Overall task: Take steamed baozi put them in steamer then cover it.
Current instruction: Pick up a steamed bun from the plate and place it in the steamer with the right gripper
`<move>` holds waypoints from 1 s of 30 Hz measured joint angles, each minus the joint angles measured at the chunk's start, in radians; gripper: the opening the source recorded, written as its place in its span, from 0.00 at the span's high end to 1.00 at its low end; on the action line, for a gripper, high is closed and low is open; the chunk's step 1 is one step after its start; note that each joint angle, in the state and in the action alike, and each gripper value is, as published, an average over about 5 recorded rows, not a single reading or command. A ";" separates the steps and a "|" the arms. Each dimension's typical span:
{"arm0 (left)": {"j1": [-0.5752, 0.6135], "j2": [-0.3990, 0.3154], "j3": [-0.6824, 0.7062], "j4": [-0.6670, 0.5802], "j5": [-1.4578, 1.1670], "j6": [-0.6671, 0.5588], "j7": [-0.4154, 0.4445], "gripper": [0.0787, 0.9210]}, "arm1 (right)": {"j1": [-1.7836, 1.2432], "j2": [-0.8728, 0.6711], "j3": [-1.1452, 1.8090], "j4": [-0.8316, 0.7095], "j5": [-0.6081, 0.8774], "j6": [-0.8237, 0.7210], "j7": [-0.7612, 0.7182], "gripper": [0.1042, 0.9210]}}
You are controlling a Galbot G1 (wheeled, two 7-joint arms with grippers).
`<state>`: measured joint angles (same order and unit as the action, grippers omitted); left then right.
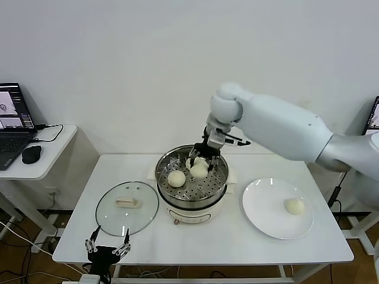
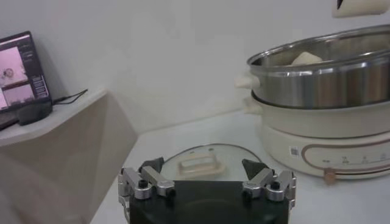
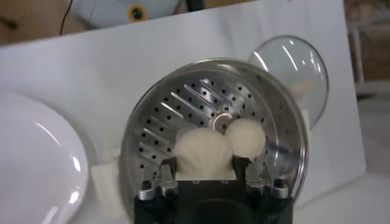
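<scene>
I should release the baozi with my right gripper on the bare front part of the perforated tray (image 1: 189, 192) (image 3: 206, 105), close to the steamer's rim.
The steel steamer (image 1: 192, 195) stands mid-table on its cream base. My right gripper (image 1: 204, 158) is above it, shut on a cream-white baozi (image 3: 204, 152) held higher than the rim, over the perforated tray (image 3: 183, 112). A second baozi (image 3: 245, 137) lies lower down on the tray, toward the lid, and also shows in the head view (image 1: 176, 178). One more baozi (image 1: 295, 206) lies on the white plate (image 1: 266, 222). The glass lid (image 1: 127, 208) with its cream handle lies flat on the table left of the steamer. My left gripper (image 1: 108, 244) is open and empty, low at the table's front left edge.
A side table at far left carries a laptop (image 1: 12, 127) and a mouse (image 1: 31, 154). In the left wrist view the lid (image 2: 198, 163) lies just beyond my left gripper (image 2: 203, 166), with the steamer (image 2: 323, 91) farther off.
</scene>
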<state>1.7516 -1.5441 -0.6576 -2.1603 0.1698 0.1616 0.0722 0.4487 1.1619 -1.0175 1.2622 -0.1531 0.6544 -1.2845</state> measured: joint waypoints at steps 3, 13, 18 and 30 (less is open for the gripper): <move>-0.002 0.001 0.000 0.000 -0.001 0.000 0.000 0.12 | -0.014 0.002 -0.009 0.021 -0.047 0.028 0.016 0.42; -0.002 0.002 0.004 -0.001 -0.001 0.001 0.002 0.12 | -0.059 0.032 -0.013 0.050 -0.176 0.088 0.068 0.42; -0.003 0.000 0.006 0.002 -0.001 0.002 0.002 0.12 | -0.077 0.047 -0.019 0.058 -0.208 0.102 0.083 0.42; -0.008 0.003 0.009 0.010 -0.001 0.003 0.005 0.12 | -0.112 0.064 -0.026 0.056 -0.251 0.113 0.103 0.42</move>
<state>1.7434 -1.5412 -0.6483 -2.1503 0.1691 0.1644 0.0767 0.3363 1.2256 -1.0431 1.3178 -0.4036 0.7678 -1.1817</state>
